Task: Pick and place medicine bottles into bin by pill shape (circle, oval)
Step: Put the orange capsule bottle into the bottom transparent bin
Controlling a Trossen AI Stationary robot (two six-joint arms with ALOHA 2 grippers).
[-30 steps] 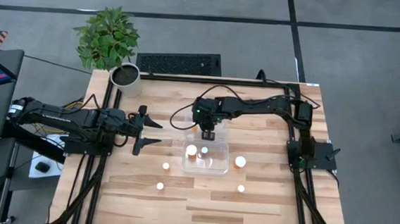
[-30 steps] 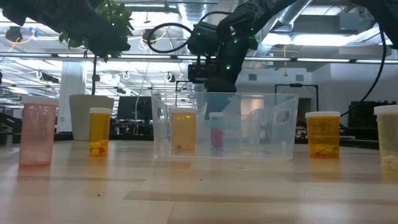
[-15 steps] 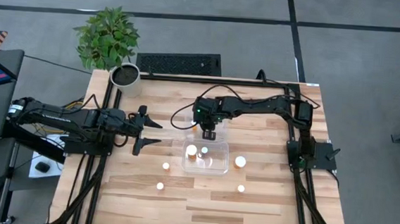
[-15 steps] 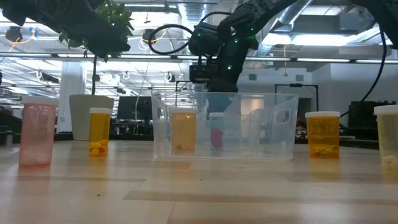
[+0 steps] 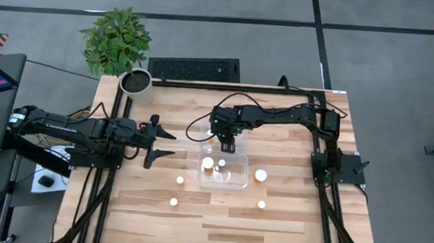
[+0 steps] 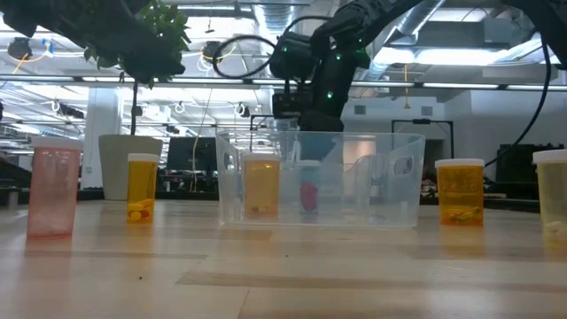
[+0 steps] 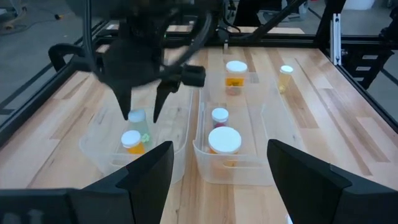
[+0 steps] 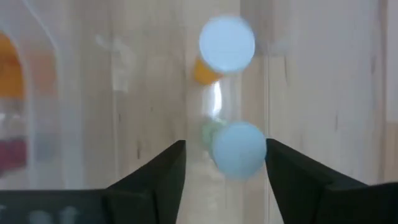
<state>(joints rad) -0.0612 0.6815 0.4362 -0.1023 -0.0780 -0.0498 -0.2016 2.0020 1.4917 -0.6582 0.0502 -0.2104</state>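
Next, my right gripper goes to the white cap (image 5: 180,179) of the loose medicine bottle closest to my left gripper and closes there.
Two clear bins sit mid-table, one behind the other, with several white-capped medicine bottles in them. My right gripper (image 7: 142,107) points steeply down over the far bin, open. A small white-capped bottle (image 8: 239,149) with greenish contents stands just below it, between the fingertips but apart from them, bottom on the bin floor. Another bottle (image 7: 130,140) stands beside it. The near bin holds two more (image 7: 224,140). My left gripper (image 5: 162,142) waits open near the table's left edge.
Loose bottles stand on the wood around the bins: one (image 5: 260,174) to their right, two (image 5: 180,180) (image 5: 173,201) to their near left and one (image 5: 262,205) near right. A white plant pot (image 5: 137,84) stands at the far left corner.
My right gripper has opened over the far bin and let go of the small bottle, which now stands in the bin below the fingers. The arm has stayed in place.
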